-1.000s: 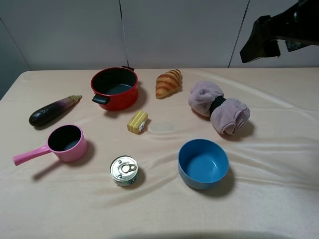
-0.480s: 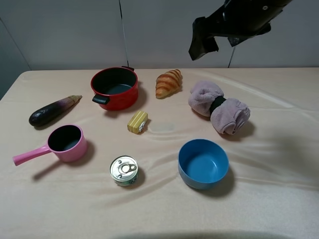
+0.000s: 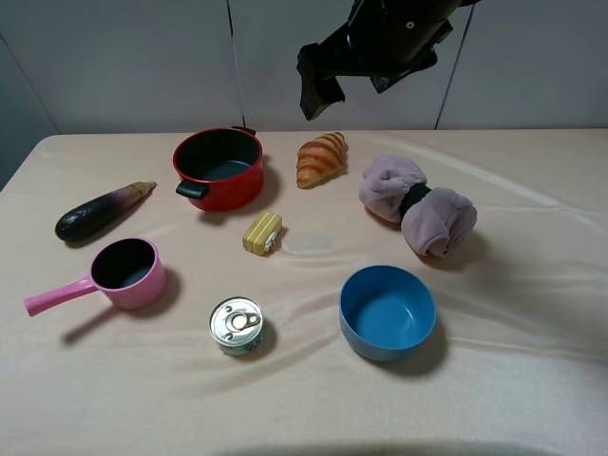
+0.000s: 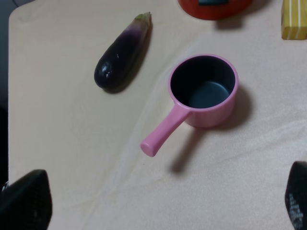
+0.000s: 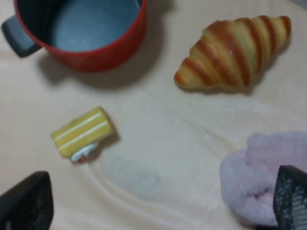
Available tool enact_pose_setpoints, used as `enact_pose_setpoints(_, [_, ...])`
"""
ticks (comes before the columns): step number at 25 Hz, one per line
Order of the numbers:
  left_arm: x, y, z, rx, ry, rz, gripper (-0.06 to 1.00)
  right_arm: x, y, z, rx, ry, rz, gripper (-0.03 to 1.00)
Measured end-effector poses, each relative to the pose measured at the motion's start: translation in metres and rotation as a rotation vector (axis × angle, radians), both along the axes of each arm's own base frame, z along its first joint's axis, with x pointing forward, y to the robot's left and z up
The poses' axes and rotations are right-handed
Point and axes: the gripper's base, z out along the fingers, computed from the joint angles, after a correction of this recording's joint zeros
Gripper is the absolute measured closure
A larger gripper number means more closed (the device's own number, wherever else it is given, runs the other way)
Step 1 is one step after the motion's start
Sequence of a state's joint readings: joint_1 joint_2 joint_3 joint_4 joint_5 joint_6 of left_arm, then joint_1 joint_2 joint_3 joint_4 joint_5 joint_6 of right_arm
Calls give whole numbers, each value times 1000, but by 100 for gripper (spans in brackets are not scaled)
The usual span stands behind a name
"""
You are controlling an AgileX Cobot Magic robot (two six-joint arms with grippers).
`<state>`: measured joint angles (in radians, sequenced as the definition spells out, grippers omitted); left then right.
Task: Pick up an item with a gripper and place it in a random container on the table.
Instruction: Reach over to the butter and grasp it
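The yellow ribbed block lies between the red pot and the tin can, and my right gripper will close on the middle of the yellow ribbed block point(image 3: 262, 233) point(image 5: 83, 132).
The small yellow ribbed block point(image 3: 262, 233) with a white end lies on the table between the red pot and the tin can. It also shows in the right wrist view point(image 5: 82, 130) and at the edge of the left wrist view point(image 4: 294, 19). The blue bowl point(image 3: 387, 312) stands empty at the front right. My right gripper point(image 3: 321, 87) hangs high above the croissant, open and empty point(image 5: 158, 203). My left gripper point(image 4: 160, 211) is open and empty above the pink saucepan area; it is out of the exterior view.
A red pot point(image 3: 218, 168), a croissant point(image 3: 321, 158) and a lilac rolled towel point(image 3: 418, 206) stand at the back. An eggplant point(image 3: 100, 211) and a pink saucepan point(image 3: 123, 271) are at the left. A tin can point(image 3: 236, 326) stands at the front.
My right arm has swung left along the back, from the upper right corner to above the croissant. Nothing on the table has moved.
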<state>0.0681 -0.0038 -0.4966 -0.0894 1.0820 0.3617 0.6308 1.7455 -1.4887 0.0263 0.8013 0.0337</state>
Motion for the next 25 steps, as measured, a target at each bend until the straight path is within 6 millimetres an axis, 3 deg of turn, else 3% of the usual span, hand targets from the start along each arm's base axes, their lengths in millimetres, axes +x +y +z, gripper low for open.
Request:
enact_pose_setpoints(11, [0, 0, 0, 0, 0, 0, -4, 40, 30, -38, 41, 108, -140, 27])
enact_pose_setpoints(25, [0, 0, 0, 0, 0, 0, -4, 34, 65, -96, 9, 221, -201, 27])
